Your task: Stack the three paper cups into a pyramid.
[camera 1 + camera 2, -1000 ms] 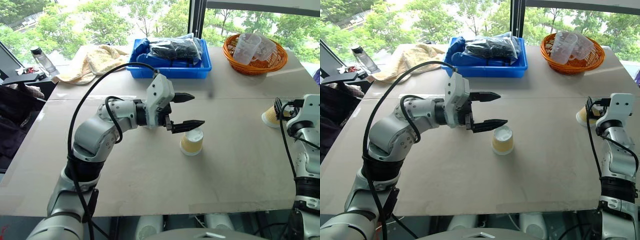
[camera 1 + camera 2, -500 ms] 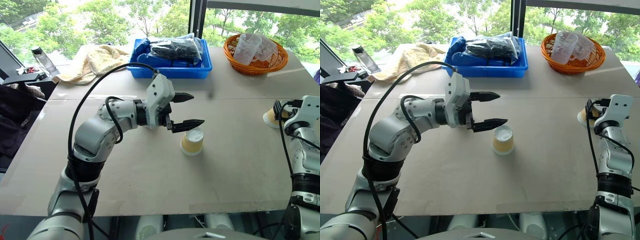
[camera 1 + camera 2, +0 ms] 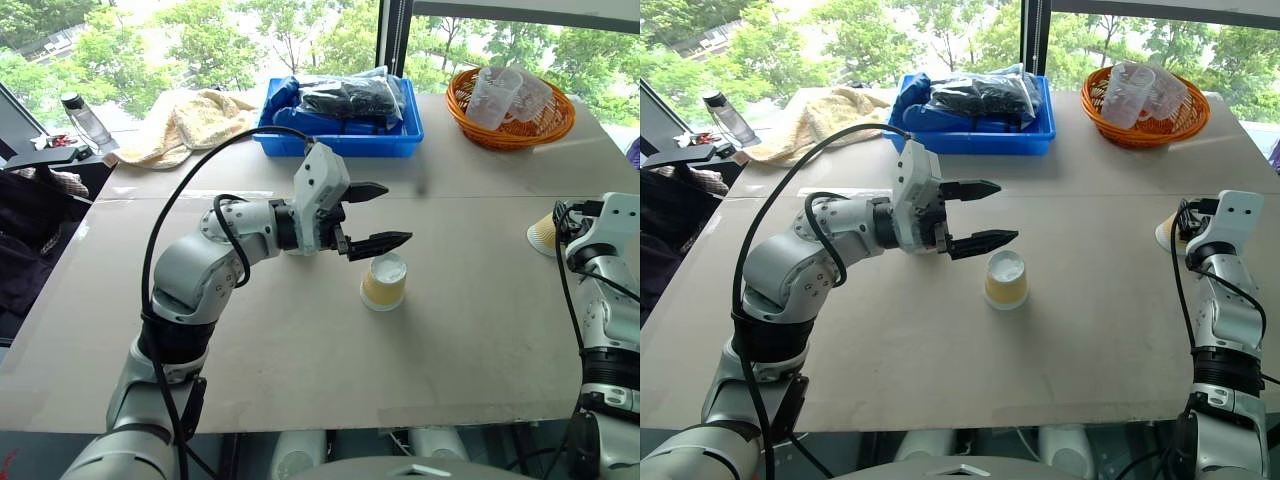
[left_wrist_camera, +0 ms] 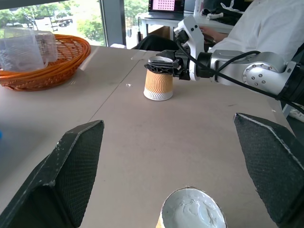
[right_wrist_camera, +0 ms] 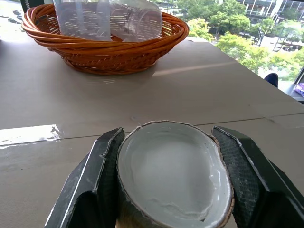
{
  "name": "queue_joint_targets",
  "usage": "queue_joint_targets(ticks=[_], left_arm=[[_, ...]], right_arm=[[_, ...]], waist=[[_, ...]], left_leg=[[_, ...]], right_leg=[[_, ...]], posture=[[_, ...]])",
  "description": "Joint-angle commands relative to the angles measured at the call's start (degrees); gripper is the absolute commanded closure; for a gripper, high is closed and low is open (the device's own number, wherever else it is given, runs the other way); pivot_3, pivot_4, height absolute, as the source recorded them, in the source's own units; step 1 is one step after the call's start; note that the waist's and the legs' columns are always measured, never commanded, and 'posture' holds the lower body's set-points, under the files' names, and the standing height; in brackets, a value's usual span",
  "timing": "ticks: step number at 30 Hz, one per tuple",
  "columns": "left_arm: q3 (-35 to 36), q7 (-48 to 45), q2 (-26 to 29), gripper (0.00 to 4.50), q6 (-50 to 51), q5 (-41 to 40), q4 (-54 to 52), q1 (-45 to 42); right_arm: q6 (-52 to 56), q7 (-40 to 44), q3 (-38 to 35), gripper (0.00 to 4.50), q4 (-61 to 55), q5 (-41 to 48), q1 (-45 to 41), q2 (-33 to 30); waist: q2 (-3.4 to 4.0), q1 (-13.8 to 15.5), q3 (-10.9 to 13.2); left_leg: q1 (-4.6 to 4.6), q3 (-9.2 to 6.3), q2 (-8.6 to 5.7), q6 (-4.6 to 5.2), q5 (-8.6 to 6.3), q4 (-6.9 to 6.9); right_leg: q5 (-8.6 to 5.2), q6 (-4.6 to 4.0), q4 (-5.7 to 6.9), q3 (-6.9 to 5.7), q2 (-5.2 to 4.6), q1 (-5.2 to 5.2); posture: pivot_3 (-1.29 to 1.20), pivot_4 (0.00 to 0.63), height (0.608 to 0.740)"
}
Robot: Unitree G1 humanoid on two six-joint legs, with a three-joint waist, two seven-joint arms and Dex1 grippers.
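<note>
The paper cup in my right gripper should be let go on the brown table (image 3: 430, 300), close beside the middle cup.
Three paper cups stand upside down on the brown table (image 3: 300, 350), one mostly hidden behind my left gripper. One cup (image 3: 384, 282) is near the middle, its white base up. My left gripper (image 3: 397, 214) hangs open just above and behind it, pointing right; that cup's base (image 4: 192, 213) shows between its fingers. Another cup (image 3: 541, 234) is at the table's right edge. My right gripper (image 5: 169, 142) is shut on it, one finger on each side near the base, and the squeezed base looks oval. The left wrist view shows this held cup (image 4: 158, 85) resting on the table.
An orange basket (image 3: 510, 128) with clear plastic cups stands at the back right. A blue bin (image 3: 340, 140) of dark bags sits at the back centre, with a towel (image 3: 185, 120) and a bottle (image 3: 85, 118) to its left. A person's white sleeve (image 4: 266, 28) lies beyond the right edge.
My right gripper has closed on the cup at the right edge. The left gripper and the middle cup have stayed where they were.
</note>
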Motion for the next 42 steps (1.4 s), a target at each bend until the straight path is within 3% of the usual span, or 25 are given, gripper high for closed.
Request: queue_joint_targets(ticks=[1, 6, 11, 24, 39, 40, 42], left_arm=[[1.70, -1.47, 1.42, 0.00, -1.07, -0.44, -1.41, 0.20], [2.70, -5.40, 5.52, 0.00, -2.78, -0.27, -1.98, 2.29], [5.43, -8.23, 8.74, 0.00, -3.44, -1.66, -1.80, 3.87], [9.05, -16.32, 16.66, 0.00, -4.80, -3.69, -4.86, 12.28], [8.85, -15.56, 16.35, 0.00, -5.36, -4.39, -6.23, 12.38], [8.78, -15.58, 16.27, 0.00, -5.42, -4.40, -6.06, 12.22], [8.67, -15.64, 16.25, 0.00, -5.56, -4.34, -5.84, 12.07]], right_arm=[[-2.06, 3.61, 0.85, 2.35, -4.31, 1.69, 0.24, 0.31], [-0.61, 23.41, 7.40, 2.35, -15.55, 8.62, 5.85, -2.93], [3.79, 35.41, 12.47, 2.35, -26.23, 13.82, 12.30, -7.79], [4.52, 42.34, 22.46, 2.35, -33.69, 13.06, 15.13, -8.08], [-3.69, 43.18, 25.76, 2.35, -29.15, 6.51, 15.82, -5.40], [-3.72, 43.82, 26.13, 1.29, -28.95, 6.03, 16.05, -5.93], [-3.41, 44.71, 26.30, 0.38, -28.99, 6.35, 16.43, -6.46]], waist=[[0.00, -0.11, 0.00], [0.05, -0.09, 0.03], [0.08, 0.27, 0.06], [-0.01, 0.30, 0.11], [-0.05, 0.23, 0.12], [-0.05, 0.23, 0.12], [-0.05, 0.26, 0.12]], left_leg=[[0.00, -0.01, 0.00, 0.00, 0.00, 0.00], [0.02, -0.02, 0.03, 0.01, -0.01, -0.05], [-0.06, -0.08, 0.05, 0.03, -0.02, -0.04], [-0.02, -0.03, 0.03, 0.04, -0.03, 0.01], [0.00, -0.02, 0.03, 0.03, -0.02, 0.03], [0.01, -0.02, 0.03, 0.03, -0.02, 0.03], [0.00, -0.02, 0.03, 0.03, -0.02, 0.03]], right_leg=[[0.00, 0.00, 0.00, 0.00, 0.00, 0.00], [0.00, 0.00, 0.00, 0.00, 0.03, -0.02], [-0.01, 0.01, -0.01, -0.08, 0.02, -0.06], [-0.01, -0.01, -0.01, -0.01, 0.01, -0.03], [-0.03, -0.05, 0.03, -0.01, 0.03, -0.03], [-0.01, -0.02, 0.03, -0.01, 0.03, -0.03], [-0.02, -0.03, 0.02, -0.02, 0.03, -0.03]], posture=[[0.00, 0.150, 0.733], [0.00, 0.150, 0.733], [0.00, 0.150, 0.733], [0.00, 0.150, 0.733], [0.00, 0.150, 0.733], [0.00, 0.150, 0.733], [0.00, 0.150, 0.733]])
